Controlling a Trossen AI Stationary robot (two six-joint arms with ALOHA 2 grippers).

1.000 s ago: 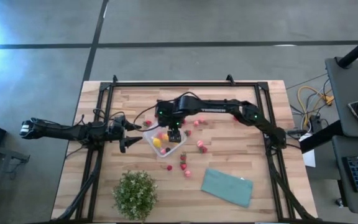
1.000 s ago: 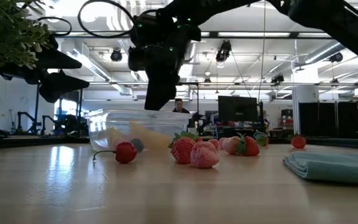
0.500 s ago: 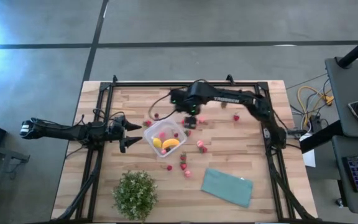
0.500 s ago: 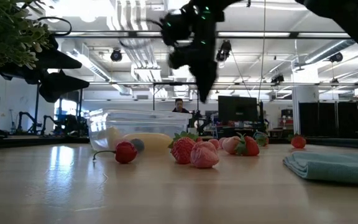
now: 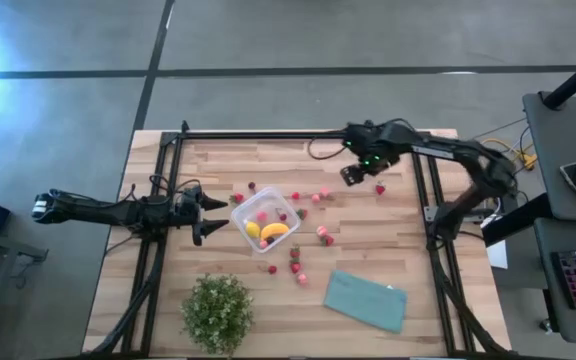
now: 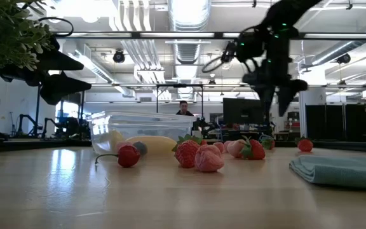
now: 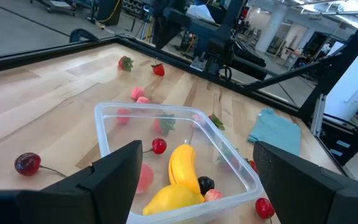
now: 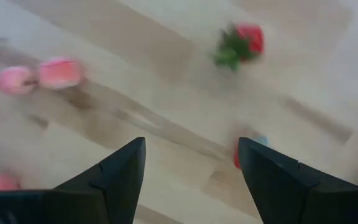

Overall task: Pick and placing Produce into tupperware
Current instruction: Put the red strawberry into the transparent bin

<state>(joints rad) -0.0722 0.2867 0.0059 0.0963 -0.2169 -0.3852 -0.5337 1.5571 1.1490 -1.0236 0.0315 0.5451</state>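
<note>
I will close my right gripper on the sides of the lone red strawberry (image 5: 380, 188) (image 8: 237, 159), the one with pale leaves that lies farthest from the clear tupperware.
The clear tupperware (image 5: 265, 218) stands mid-table. It holds a yellow banana (image 7: 182, 165), a yellow round fruit (image 7: 173, 200) and a few small red fruits. Red and pink strawberries lie around it on the wood, for instance at the far side (image 5: 315, 197) and the near side (image 5: 294, 262). My left gripper (image 5: 208, 213) is open, level, just left of the tupperware. My right gripper (image 5: 353, 175) hangs open above the table's far right part, pointing down, with nothing between its fingers. A red strawberry (image 5: 379, 188) lies on the table just right of it.
A green potted plant (image 5: 218, 312) stands at the near left edge. A folded teal cloth (image 5: 366, 300) lies near the front right. A black frame (image 5: 288, 134) runs round the table. Wood with a few small red fruits on it lies between the tupperware and the far edge.
My right gripper has swung from above the tupperware toward the table's far right, staying at about the same height, and has rolled about its own axis. The banana it had hidden in the tupperware shows now. My left arm has kept still.
</note>
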